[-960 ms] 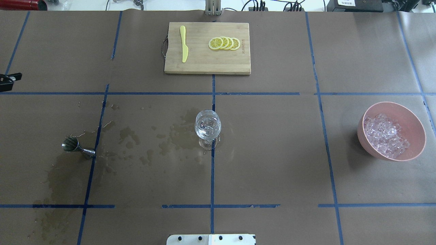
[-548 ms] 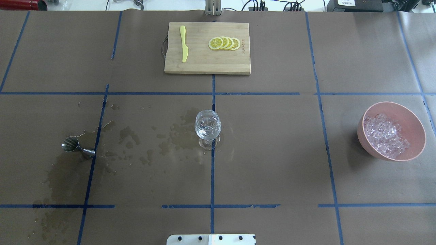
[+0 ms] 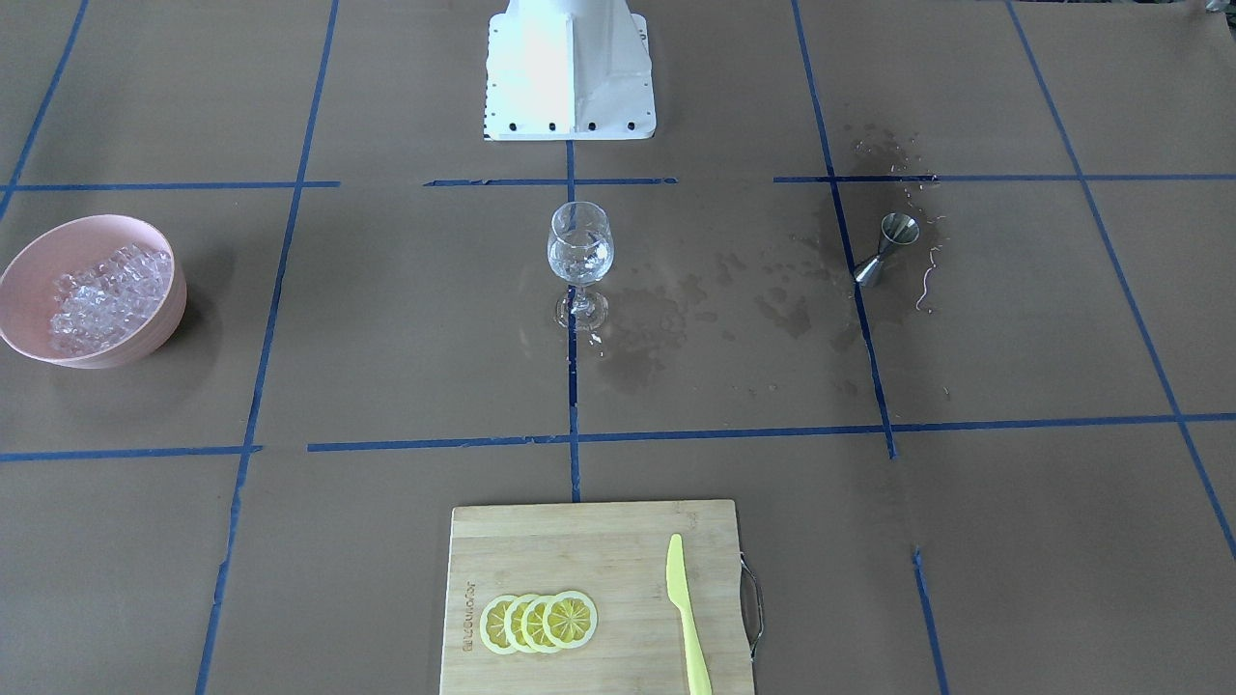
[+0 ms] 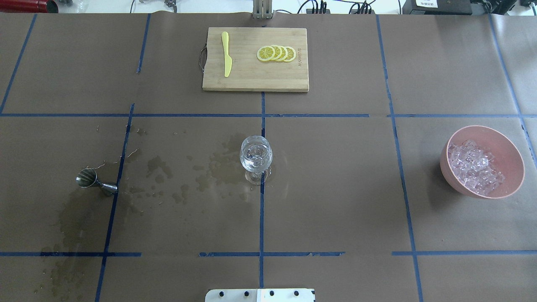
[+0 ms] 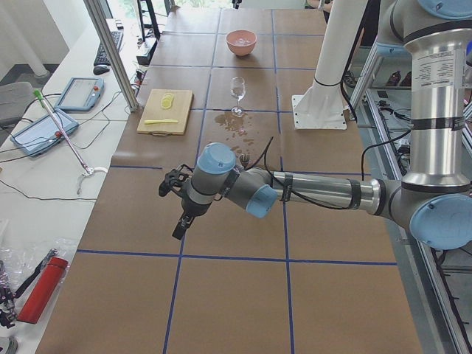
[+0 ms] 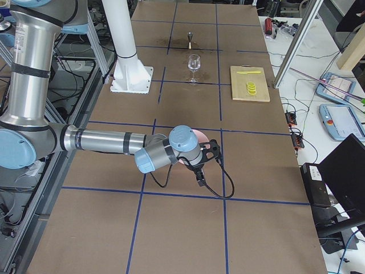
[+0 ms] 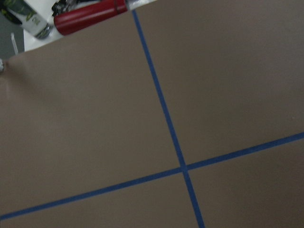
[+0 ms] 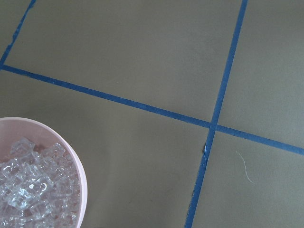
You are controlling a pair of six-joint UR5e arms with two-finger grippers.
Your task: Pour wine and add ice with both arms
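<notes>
Next, I move my right gripper into the pink bowl and grab an ice cube around the middle of the heap (image 3: 93, 294) (image 8: 39, 190).
A clear stemmed wine glass (image 4: 256, 157) (image 3: 579, 246) stands mid-table with clear contents low in its bowl; wine itself is out of view. The ice (image 4: 476, 167) (image 3: 106, 294) (image 8: 33, 190) is heaped in a pink bowl (image 4: 503, 138) (image 3: 29, 261) at the robot's right. My left arm (image 5: 317, 193) reaches out past the table's left part, and its gripper (image 5: 179, 230) hangs over bare paper. My right arm (image 6: 102, 140) holds its gripper (image 6: 201, 181) beside the bowl. I cannot tell whether either gripper is open or shut.
A steel jigger (image 4: 90, 179) (image 3: 888, 241) stands at the left among wet stains (image 4: 218, 163). At the far side lies a wooden cutting board (image 4: 256, 79) with lemon slices (image 4: 277, 53) and a yellow knife (image 4: 226, 54). A red cylinder (image 7: 90, 16) lies off the table's far edge, toward the left.
The black tip of the left gripper showed at the overhead view's left edge a second ago and has since moved out of that view. Nothing on the table has moved.
</notes>
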